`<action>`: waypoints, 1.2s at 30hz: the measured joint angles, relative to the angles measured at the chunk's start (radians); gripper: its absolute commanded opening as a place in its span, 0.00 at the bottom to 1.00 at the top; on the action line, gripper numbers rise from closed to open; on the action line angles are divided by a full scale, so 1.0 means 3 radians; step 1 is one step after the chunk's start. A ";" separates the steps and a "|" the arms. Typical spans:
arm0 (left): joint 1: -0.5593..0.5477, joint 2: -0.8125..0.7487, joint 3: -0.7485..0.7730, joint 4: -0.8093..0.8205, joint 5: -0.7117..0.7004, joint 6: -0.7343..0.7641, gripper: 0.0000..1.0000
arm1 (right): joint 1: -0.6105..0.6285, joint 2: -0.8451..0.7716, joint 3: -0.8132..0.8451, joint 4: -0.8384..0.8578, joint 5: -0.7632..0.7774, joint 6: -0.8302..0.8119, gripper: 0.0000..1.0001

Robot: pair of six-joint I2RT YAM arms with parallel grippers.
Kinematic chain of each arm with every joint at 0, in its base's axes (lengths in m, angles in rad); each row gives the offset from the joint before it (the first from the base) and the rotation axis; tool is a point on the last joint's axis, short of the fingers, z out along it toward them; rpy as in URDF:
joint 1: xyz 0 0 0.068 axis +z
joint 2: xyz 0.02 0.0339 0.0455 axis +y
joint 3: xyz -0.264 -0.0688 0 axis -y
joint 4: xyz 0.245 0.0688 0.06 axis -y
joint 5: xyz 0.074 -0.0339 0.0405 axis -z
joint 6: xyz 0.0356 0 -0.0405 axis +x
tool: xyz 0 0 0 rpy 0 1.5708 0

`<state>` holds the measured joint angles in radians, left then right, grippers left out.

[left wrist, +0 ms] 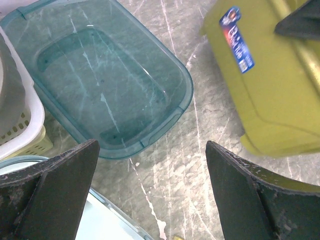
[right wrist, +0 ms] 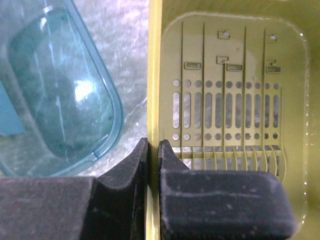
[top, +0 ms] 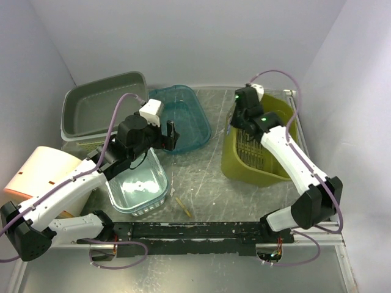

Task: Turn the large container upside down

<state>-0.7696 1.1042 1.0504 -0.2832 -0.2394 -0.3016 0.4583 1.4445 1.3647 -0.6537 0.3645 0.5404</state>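
Note:
The basket's opening still faces up, so the robot's right gripper should tip the basket onto its side and regrip the basket's rim (right wrist: 154, 85) before turning it upside down.
The large olive-green slotted basket (top: 256, 165) stands open side up on the right of the table. It also shows in the right wrist view (right wrist: 225, 100) and, with a blue label, in the left wrist view (left wrist: 260, 90). My right gripper (top: 239, 124) is shut on the basket's left rim, one finger inside and one outside (right wrist: 153, 147). My left gripper (top: 171, 137) is open and empty. It hovers over bare table (left wrist: 152, 150) between the teal container and the clear container, left of the basket.
A teal translucent container (top: 183, 116) lies at the back centre, just left of the basket. A clear container (top: 139, 183) sits under the left arm. A grey tub (top: 101, 104) on a white basket stands back left. A peach board (top: 36, 171) is at far left. A small yellow stick (top: 183, 207) lies near the front.

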 measured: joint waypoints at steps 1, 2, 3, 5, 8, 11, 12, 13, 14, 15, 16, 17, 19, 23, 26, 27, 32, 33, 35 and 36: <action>0.0000 0.0004 0.0006 -0.0001 0.0001 0.0008 0.99 | -0.0106 -0.0064 0.0005 0.0015 -0.0088 -0.0019 0.00; 0.0000 0.0006 0.0013 -0.0006 0.0004 0.0008 0.99 | -0.0178 -0.0108 0.0017 0.0025 -0.0154 -0.0028 0.00; 0.0000 0.0018 0.0031 -0.0029 0.0013 0.0006 0.98 | -0.0294 -0.0154 0.0046 0.0042 -0.0264 -0.0039 0.00; 0.0000 0.0062 0.0094 -0.0081 0.0048 0.0001 0.98 | -0.0473 -0.0202 0.0121 0.0103 -0.0468 -0.0043 0.00; 0.0000 0.0145 0.0170 -0.0118 0.0135 -0.0019 0.98 | -0.0664 -0.0214 0.0237 0.0276 -0.0816 -0.0008 0.00; 0.0000 0.0172 0.0168 -0.0137 0.0251 -0.0052 0.99 | -0.0765 -0.0210 0.0300 0.0542 -0.1249 0.0097 0.00; 0.0000 0.0170 0.0167 -0.0137 0.0278 -0.0058 0.99 | -0.0778 -0.0207 0.0301 0.0629 -0.1347 0.0141 0.00; 0.0000 0.0156 0.0153 -0.0116 0.0323 -0.0070 0.99 | -0.0791 -0.0198 0.0301 0.0739 -0.1469 0.0206 0.00; 0.0000 0.0139 0.0139 -0.0107 0.0362 -0.0074 0.99 | -0.0804 -0.0182 0.0301 0.0842 -0.1582 0.0272 0.00; 0.0000 0.0118 0.0126 -0.0100 0.0389 -0.0081 0.99 | -0.0815 -0.0161 0.0299 0.0942 -0.1696 0.0343 0.00; 0.0000 0.0106 0.0122 -0.0102 0.0408 -0.0086 0.99 | -0.0834 -0.0142 0.0286 0.1029 -0.1799 0.0406 0.00; 0.0000 0.0094 0.0122 -0.0097 0.0429 -0.0093 0.99 | -0.0881 -0.0128 0.0237 0.1179 -0.1952 0.0507 0.00; 0.0000 0.0078 0.0122 -0.0097 0.0446 -0.0094 0.99 | -0.1038 -0.0123 0.0056 0.1474 -0.2270 0.0716 0.00; 0.0000 0.0055 0.0122 -0.0098 0.0488 -0.0074 0.98 | -0.1488 -0.0085 -0.0441 0.2059 -0.2889 0.1184 0.00; 0.0000 0.0070 0.0125 -0.0120 0.0547 -0.0033 0.97 | -0.1781 0.0024 -0.0690 0.2426 -0.3212 0.1539 0.00; 0.0000 0.0090 0.0130 -0.0134 0.0565 -0.0020 0.97 | -0.1845 0.0043 -0.0759 0.2528 -0.3300 0.1642 0.00; 0.0000 0.0264 0.0150 -0.0156 0.0706 0.0024 0.97 | -0.2013 0.0057 -0.0964 0.2686 -0.3595 0.1825 0.24; 0.0000 0.0290 0.0155 -0.0160 0.0739 0.0027 0.97 | -0.2052 0.0057 -0.0974 0.2630 -0.3624 0.1790 0.35; 0.0000 0.0327 0.0163 -0.0163 0.0805 0.0034 0.97 | -0.2112 0.0056 -0.0956 0.2486 -0.3613 0.1631 0.51; 0.0000 0.0337 0.0169 -0.0164 0.0834 0.0037 0.97 | -0.2148 0.0056 -0.0937 0.2411 -0.3590 0.1559 0.57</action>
<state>-0.7696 1.2053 1.1011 -0.3325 0.0109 -0.2905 -0.1860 1.4612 1.0836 0.0696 -0.7124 1.0080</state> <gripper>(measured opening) 0.973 0.369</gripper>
